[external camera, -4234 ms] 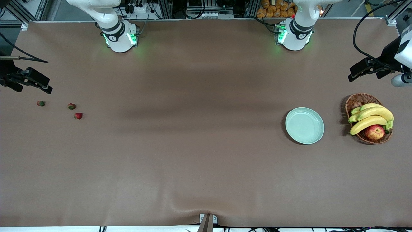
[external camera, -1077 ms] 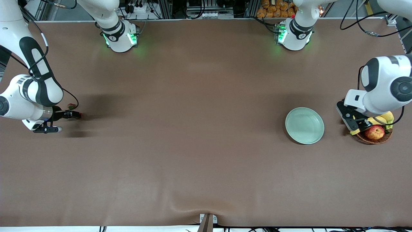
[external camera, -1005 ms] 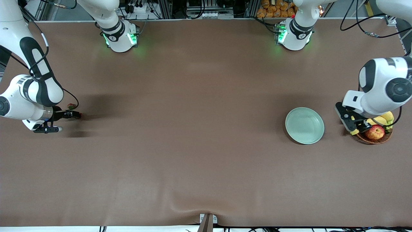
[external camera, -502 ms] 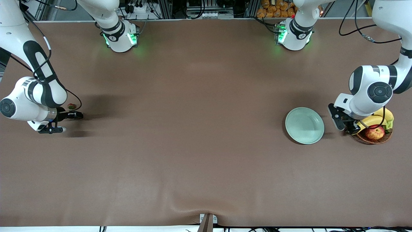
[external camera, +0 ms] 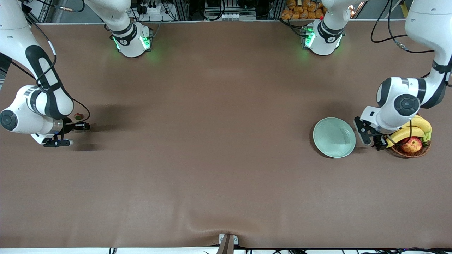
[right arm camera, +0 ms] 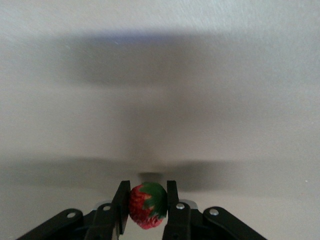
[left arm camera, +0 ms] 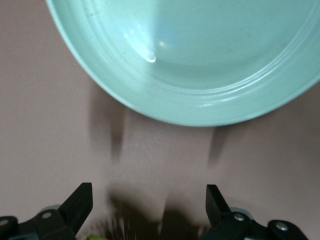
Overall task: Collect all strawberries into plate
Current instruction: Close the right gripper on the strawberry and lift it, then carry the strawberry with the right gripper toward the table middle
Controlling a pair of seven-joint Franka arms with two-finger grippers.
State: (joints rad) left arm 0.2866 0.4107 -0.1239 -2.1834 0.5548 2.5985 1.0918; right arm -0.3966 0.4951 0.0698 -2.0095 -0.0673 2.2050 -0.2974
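Observation:
The robot's right gripper should set the strawberry, now held low over the table, down on bare brown table somewhat [external camera: 244, 127] past halfway to the mint-green plate.
My right gripper [external camera: 85, 126] is low over the table at the right arm's end, shut on a red strawberry with a green top [right arm camera: 148, 205]. A second strawberry [external camera: 78, 116] lies on the table just beside it, farther from the front camera. The third strawberry is hidden by the right arm. The mint-green plate [external camera: 334, 137] sits empty toward the left arm's end. My left gripper [external camera: 369, 137] is open and empty, low between the plate and the fruit basket. In the left wrist view the plate's rim [left arm camera: 200, 112] lies just ahead of the open gripper [left arm camera: 149, 210].
A brown wicker basket [external camera: 411, 151] with bananas [external camera: 411, 127] and a red-yellow apple [external camera: 411, 144] stands beside the plate at the left arm's end, partly under the left arm. The brown table [external camera: 219, 141] stretches wide between strawberries and plate.
My left gripper has moved down from high up toward the plate's edge. My right gripper has come down onto the strawberries and closed with the berry between its fingers.

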